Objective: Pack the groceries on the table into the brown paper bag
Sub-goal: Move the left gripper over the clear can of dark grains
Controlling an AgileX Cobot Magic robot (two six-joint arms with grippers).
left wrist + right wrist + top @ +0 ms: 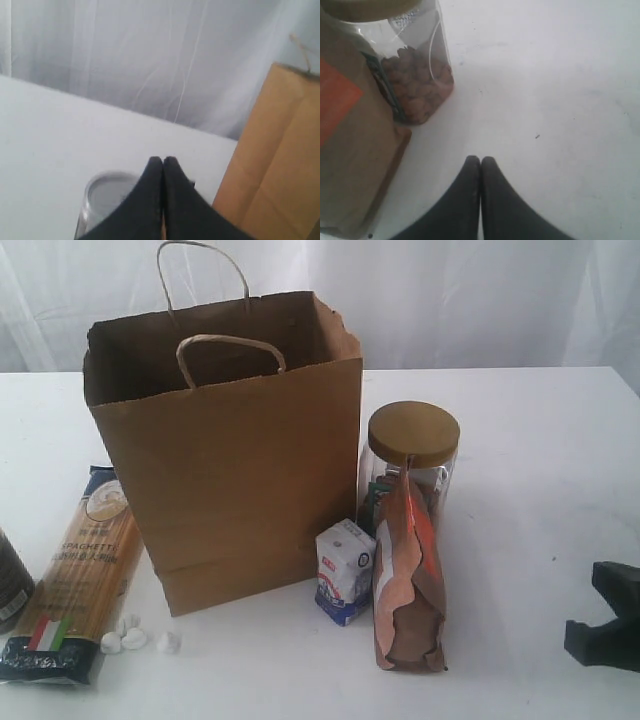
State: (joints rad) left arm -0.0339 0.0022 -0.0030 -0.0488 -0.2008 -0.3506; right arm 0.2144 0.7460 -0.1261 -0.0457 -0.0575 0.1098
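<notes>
I should close my left gripper on the upper side [7, 550] [95, 212] of the dark jar next to the spaghetti packet, just under the jar's grey lid.
The brown paper bag [230, 460] stands open and upright on the table [530, 490], its side also showing in the left wrist view [280, 165]. Left of it lie the spaghetti packet [85, 570] and small white lumps [135, 638]. The dark jar [10, 580] sits at the far left edge, with its grey lid [107, 192] just beneath my shut, empty left gripper [163, 160]. Right of the bag stand the white-blue carton [345, 572], the brown pouch [407, 580] and the gold-lidded jar [413, 440]. My right gripper [480, 160] is shut and empty, apart from the jar [420, 85] and the pouch [350, 150]. The yellow-filled bottle is out of view.
A white curtain [450, 290] hangs behind the table. The right gripper [605, 630] shows as a black shape at the right edge of the exterior view, over bare tabletop. The left arm is outside the exterior view.
</notes>
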